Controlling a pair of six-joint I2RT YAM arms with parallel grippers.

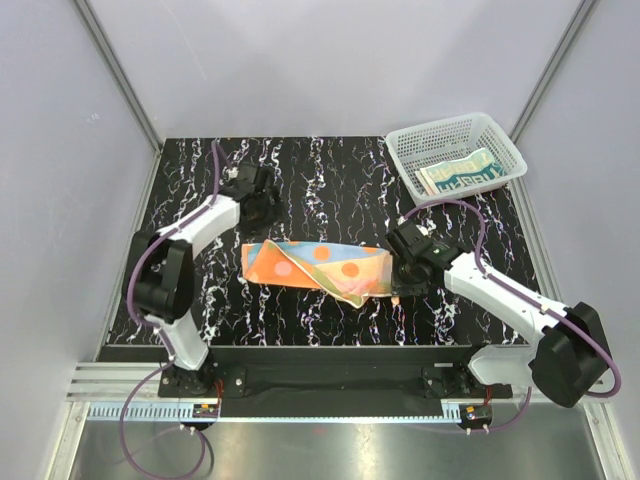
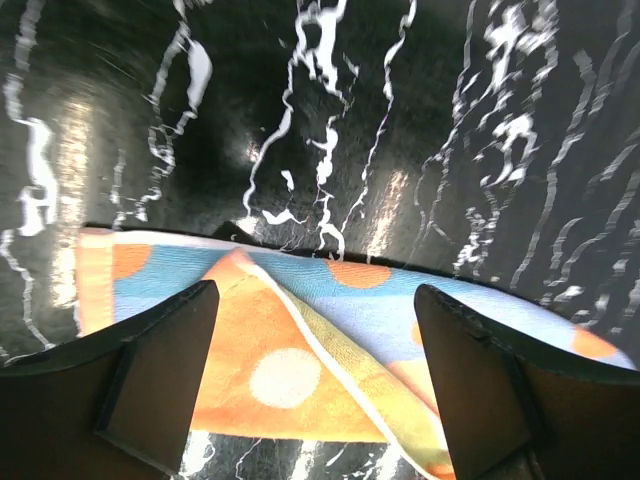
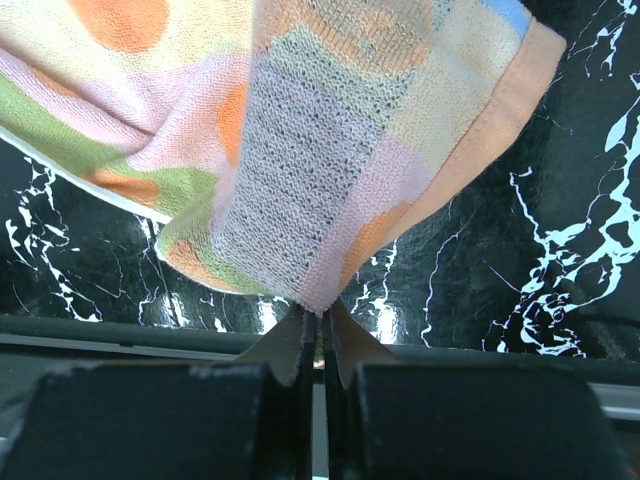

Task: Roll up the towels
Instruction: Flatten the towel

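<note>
I should let go of the orange towel's corner with my right gripper on the bare black marble (image 1: 407,312) (image 3: 390,246) just behind the near edge of the table.
The orange towel (image 1: 315,268) with blue, green and yellow patches lies stretched across the middle of the black marbled table, its left corner folded over. In the left wrist view that folded corner of the orange towel (image 2: 270,375) lies below my left gripper (image 2: 315,370), which is open and holds nothing. My left gripper (image 1: 262,208) hangs just behind the towel's left end. My right gripper (image 1: 400,272) is shut on the towel's right end. In the right wrist view the cloth (image 3: 300,150) is pinched and bunched at that gripper's (image 3: 320,322) tips. The cream lettered towel (image 1: 460,172) lies in the basket.
A white mesh basket (image 1: 445,122) stands at the table's back right corner. Grey walls close in the table on three sides. The arms' bases sit on a rail along the near edge.
</note>
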